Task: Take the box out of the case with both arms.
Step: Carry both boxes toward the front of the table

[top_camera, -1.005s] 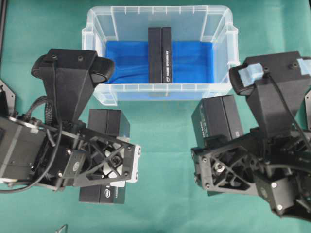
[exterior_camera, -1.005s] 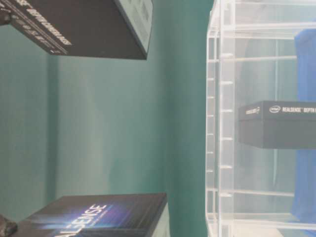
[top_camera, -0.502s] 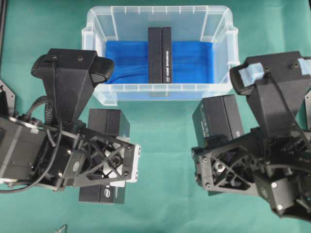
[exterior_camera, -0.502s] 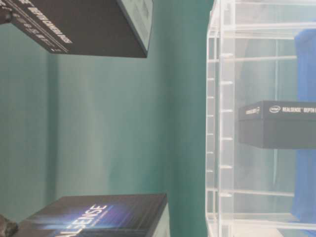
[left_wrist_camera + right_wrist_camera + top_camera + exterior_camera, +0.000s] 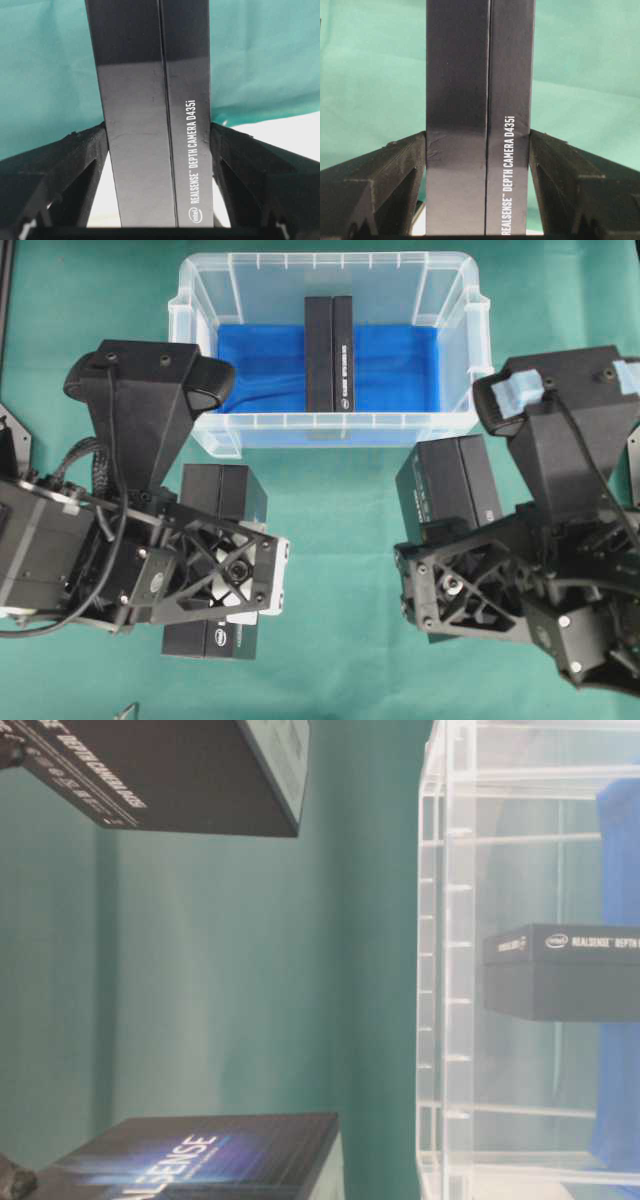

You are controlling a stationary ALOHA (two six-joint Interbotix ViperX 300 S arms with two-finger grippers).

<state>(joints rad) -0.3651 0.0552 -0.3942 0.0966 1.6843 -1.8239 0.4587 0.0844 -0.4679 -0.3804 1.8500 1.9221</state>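
The robot's left gripper should release its black box on the green cloth (image 5: 260,570) in front of the clear case.
The clear case (image 5: 195,300) stands at the back middle with a blue sheet on its bottom. One black box (image 5: 329,352) stands on edge inside it, also seen through the case wall (image 5: 560,970). My left gripper (image 5: 220,575) is shut on a second black box (image 5: 222,495) in front of the case; both fingers (image 5: 75,165) press its sides (image 5: 150,100). My right gripper (image 5: 465,585) is shut on a third black box (image 5: 450,480), its fingers (image 5: 560,170) clamping that box (image 5: 480,90).
Green cloth (image 5: 340,640) covers the table. In the sideways table-level view two black boxes (image 5: 170,770) (image 5: 200,1155) show at the left, apart from the case wall (image 5: 445,970). Both arm bodies flank the case's front corners.
The box in the right gripper has shifted very slightly. The left arm, the case and the box inside it have not moved.
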